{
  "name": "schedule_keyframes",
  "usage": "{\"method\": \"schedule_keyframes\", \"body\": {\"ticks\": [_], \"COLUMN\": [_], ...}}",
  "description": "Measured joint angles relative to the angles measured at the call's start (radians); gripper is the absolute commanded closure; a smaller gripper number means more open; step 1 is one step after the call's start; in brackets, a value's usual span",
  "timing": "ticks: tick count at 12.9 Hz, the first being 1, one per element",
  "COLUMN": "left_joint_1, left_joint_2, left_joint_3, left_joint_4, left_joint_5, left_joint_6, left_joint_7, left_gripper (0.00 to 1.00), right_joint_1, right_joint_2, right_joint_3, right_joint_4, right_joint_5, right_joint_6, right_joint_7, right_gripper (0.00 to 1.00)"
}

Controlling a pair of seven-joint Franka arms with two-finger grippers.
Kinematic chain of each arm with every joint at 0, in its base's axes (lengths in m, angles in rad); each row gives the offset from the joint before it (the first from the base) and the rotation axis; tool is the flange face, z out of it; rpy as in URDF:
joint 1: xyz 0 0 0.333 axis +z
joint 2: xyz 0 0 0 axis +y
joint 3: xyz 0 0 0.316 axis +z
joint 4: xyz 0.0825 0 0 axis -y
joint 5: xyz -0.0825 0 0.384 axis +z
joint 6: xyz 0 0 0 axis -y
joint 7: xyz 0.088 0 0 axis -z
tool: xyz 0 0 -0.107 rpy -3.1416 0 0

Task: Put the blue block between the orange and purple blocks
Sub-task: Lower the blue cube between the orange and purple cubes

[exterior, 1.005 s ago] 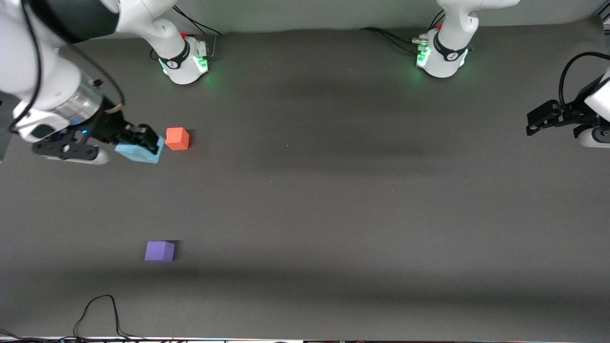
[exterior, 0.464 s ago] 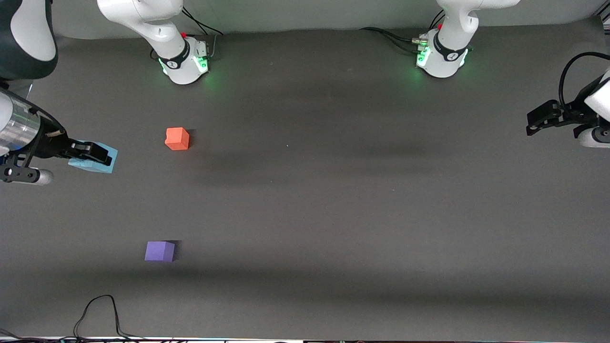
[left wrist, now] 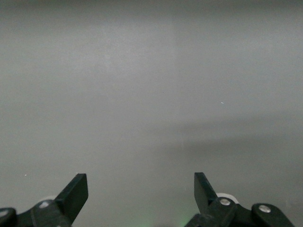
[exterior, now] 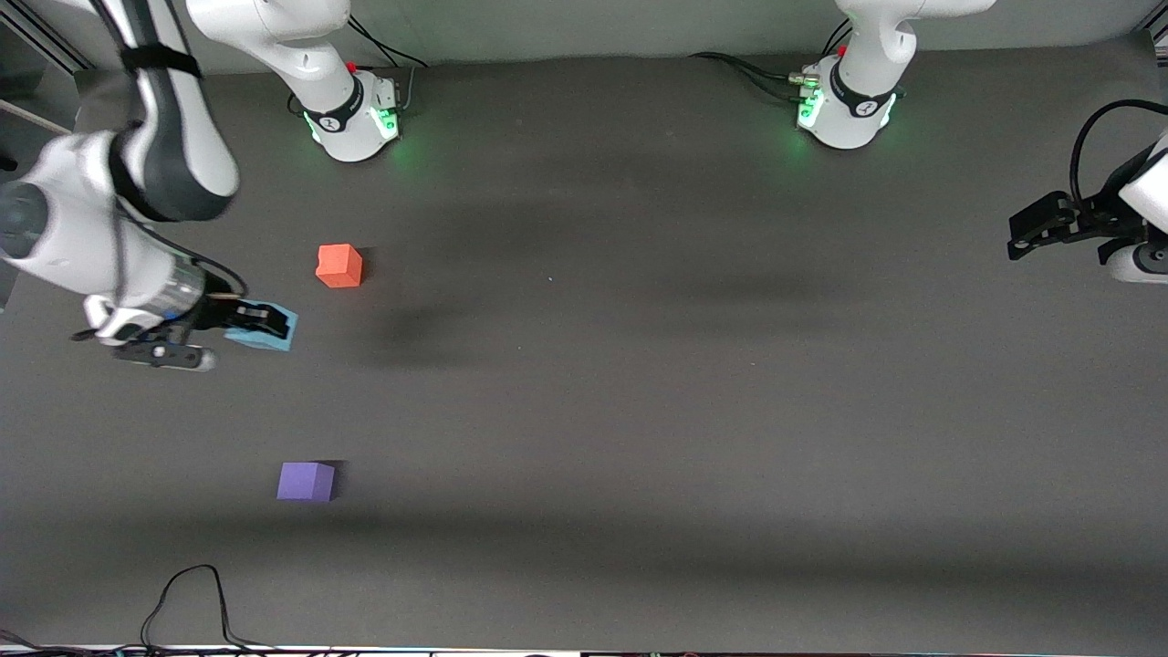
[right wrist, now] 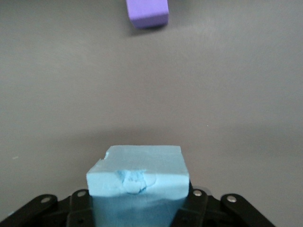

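Observation:
My right gripper is going to set the sky-blue block, still held over the table, free between the orange and purple blocks point(exterior: 324, 354), leaving it a little nearer to the orange block.
My right gripper point(exterior: 260, 321) is shut on the sky-blue block point(exterior: 266, 334) and holds it over the table at the right arm's end; in the right wrist view the block point(right wrist: 138, 182) fills the space between the jaws. The orange block point(exterior: 338, 265) sits on the table, a little farther from the front camera than the held block. The purple block point(exterior: 306, 481) sits nearer to the front camera and also shows in the right wrist view point(right wrist: 147, 12). My left gripper point(exterior: 1040, 233) is open and empty, and waits at the left arm's end point(left wrist: 140, 189).
The table point(exterior: 639, 383) is a dark grey mat. The two arm bases point(exterior: 351, 114) point(exterior: 844, 109) stand along its edge farthest from the front camera. A black cable point(exterior: 187, 602) loops at the edge nearest that camera.
My right gripper swung with the blue block away from beside the orange block toward the table's right-arm end, then lowered it, now nearer to the purple block. The left arm has not moved.

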Motion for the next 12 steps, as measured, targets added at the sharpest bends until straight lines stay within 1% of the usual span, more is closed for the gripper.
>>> {"method": "schedule_keyframes", "body": {"ticks": [1,2,6,9,11,12], "left_joint_1": [0.0,0.0,0.0,0.0,0.0,0.0], "left_joint_2": [0.0,0.0,0.0,0.0,0.0,0.0], "left_joint_3": [0.0,0.0,0.0,0.0,0.001,0.001], "left_joint_4": [0.0,0.0,0.0,0.0,0.0,0.0], "left_joint_5": [0.0,0.0,0.0,0.0,0.0,0.0], "left_joint_6": [0.0,0.0,0.0,0.0,0.0,0.0], "left_joint_7": [0.0,0.0,0.0,0.0,0.0,0.0], "left_gripper": [0.0,0.0,0.0,0.0,0.0,0.0], "right_joint_1": [0.0,0.0,-0.001,-0.001,-0.004,-0.004], "right_joint_2": [0.008,0.022,0.119,0.227,0.286,0.294], "right_joint_3": [0.0,0.0,0.0,0.0,0.0,0.0], "right_joint_4": [-0.057,-0.091,-0.19,-0.217,-0.215,-0.212], "right_joint_5": [0.0,0.0,0.0,0.0,0.0,0.0], "right_joint_6": [0.058,0.103,0.349,0.522,0.587,0.596], "right_joint_7": [0.0,0.0,0.0,-0.021,-0.054,-0.061], "right_gripper": [0.9,0.93,0.93,0.93,0.93,0.86]}}
